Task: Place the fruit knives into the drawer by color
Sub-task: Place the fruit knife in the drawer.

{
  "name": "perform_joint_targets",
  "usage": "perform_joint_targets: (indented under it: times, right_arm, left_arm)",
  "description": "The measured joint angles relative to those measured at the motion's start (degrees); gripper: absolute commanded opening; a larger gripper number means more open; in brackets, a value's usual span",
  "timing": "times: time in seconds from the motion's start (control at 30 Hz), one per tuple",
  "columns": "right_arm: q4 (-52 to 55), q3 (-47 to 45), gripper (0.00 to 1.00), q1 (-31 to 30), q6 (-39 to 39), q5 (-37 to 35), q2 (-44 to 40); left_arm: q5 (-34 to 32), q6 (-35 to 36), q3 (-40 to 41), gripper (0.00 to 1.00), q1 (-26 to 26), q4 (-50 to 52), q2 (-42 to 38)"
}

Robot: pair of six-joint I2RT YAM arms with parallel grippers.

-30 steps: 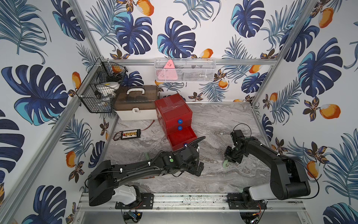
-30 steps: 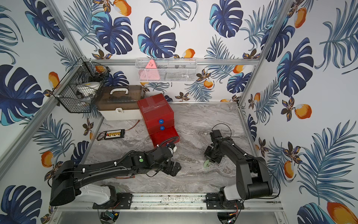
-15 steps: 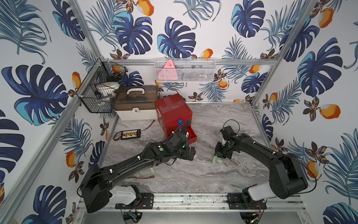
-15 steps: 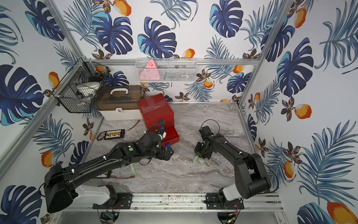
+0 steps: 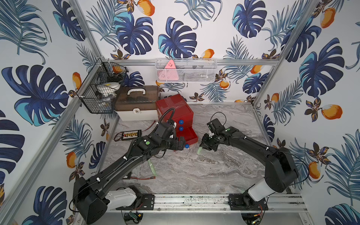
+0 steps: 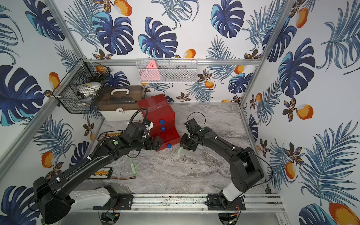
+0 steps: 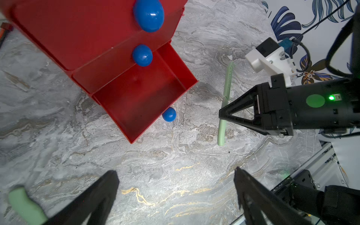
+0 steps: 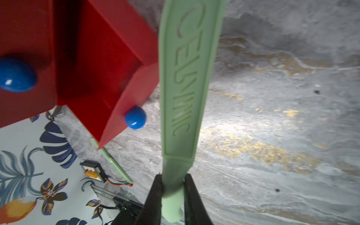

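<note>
The handle (image 5: 150, 163) (image 7: 33, 210) of the pale green knife lies under my left arm, and my left gripper should go there next and close on it.
The red drawer chest (image 5: 174, 109) (image 6: 155, 108) stands at the back left, its bottom drawer (image 5: 188, 136) (image 7: 140, 101) (image 8: 101, 85) pulled out and showing nothing inside. My right gripper (image 5: 204, 146) (image 6: 185, 146) (image 8: 173, 187) is shut on a pale green fruit knife (image 8: 187, 87) (image 7: 226, 91) (image 5: 199, 151), hanging just right of the open drawer. My left gripper (image 5: 180, 146) (image 6: 157, 143) (image 7: 175, 187) is open and empty, close in front of the drawer's blue knob (image 7: 169, 114). Another pale green knife (image 5: 152, 167) (image 6: 132, 167) (image 7: 23, 206) lies on the table under the left arm.
A beige case with brown lid (image 5: 137, 103) sits left of the chest, below a black wire basket (image 5: 99, 87). A white mesh basket (image 5: 186, 70) hangs on the back wall. A small connector board (image 5: 131, 134) and a red cable (image 5: 140, 178) lie at the table's left.
The right arm has carried the green knife left, up to the open drawer. The left arm has swung back from the table's front to the drawer's near side, staying open.
</note>
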State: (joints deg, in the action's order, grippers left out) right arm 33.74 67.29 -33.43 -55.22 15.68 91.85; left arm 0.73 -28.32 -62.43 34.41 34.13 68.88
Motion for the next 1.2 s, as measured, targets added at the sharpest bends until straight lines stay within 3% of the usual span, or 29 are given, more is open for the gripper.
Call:
perform_joint_targets:
  times: [0.17,0.47,0.53,0.67,0.73,1.03,1.2]
  right_arm:
    - [-4.09,5.11,0.06,-3.3,-4.26,1.77,2.99]
    - [-15.74,6.27,0.08,-3.65,-10.34,4.04,8.98]
    - [-17.46,7.58,0.13,-3.65,-11.45,4.74,10.84]
    - [-20.85,8.59,0.49,-3.69,-13.16,5.88,13.66]
    - [-21.53,8.85,0.58,-3.72,-13.16,6.05,14.38]
    - [-23.85,7.76,0.65,-4.07,-13.88,6.71,12.13]
    - [-24.24,4.17,0.69,-4.44,-11.34,7.56,6.19]
  left_arm:
    - [0.59,1.27,-0.7,0.99,-2.38,1.05,-0.07]
    - [1.22,1.4,0.04,0.99,-4.15,1.66,-1.46]
    - [1.22,1.4,0.61,0.99,-4.28,1.88,-2.01]
    - [1.25,1.4,1.57,0.99,-4.74,2.56,-2.84]
    - [1.2,1.4,1.7,0.99,-5.03,3.19,-3.15]
    - [-1.27,0.15,1.68,0.99,-6.01,7.13,-3.67]
    - [-7.69,-3.67,0.9,0.99,-6.29,12.87,-2.27]
